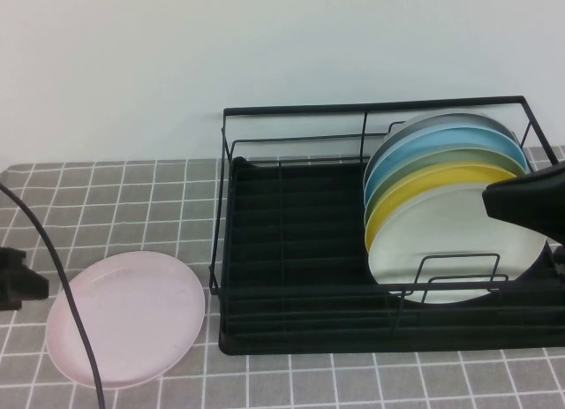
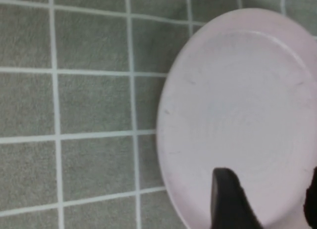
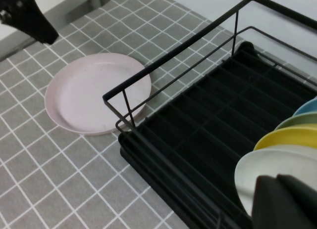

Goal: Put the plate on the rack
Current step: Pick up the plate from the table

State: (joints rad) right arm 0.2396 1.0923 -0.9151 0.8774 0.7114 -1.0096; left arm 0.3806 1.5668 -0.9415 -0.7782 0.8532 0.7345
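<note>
The edge (image 1: pixel 50 315) (image 2: pixel 160 140) farthest from the black wire rack on the pale pink plate is the spot my left gripper will close on.
The pale pink plate (image 1: pixel 126 317) lies flat on the grey tiled cloth, left of the black wire rack (image 1: pixel 300 250). It also shows in the left wrist view (image 2: pixel 237 115) and the right wrist view (image 3: pixel 96 93). My left gripper (image 1: pixel 18 281) is at the plate's left edge, just above it. In its wrist view the gripper (image 2: pixel 270 204) is open with the plate beneath, one finger (image 2: pixel 230 202) over the plate. My right gripper (image 1: pixel 525 201) is shut and empty, hovering over the rack's right end in front of a white plate (image 3: pixel 277 167).
Several plates stand upright in the rack's right end: grey, blue, green, yellow (image 1: pixel 433 184) and white (image 1: pixel 450 250). The rack's left half (image 3: pixel 208 120) holds nothing. A black cable (image 1: pixel 62 285) runs across the pink plate's left side. A white wall is behind.
</note>
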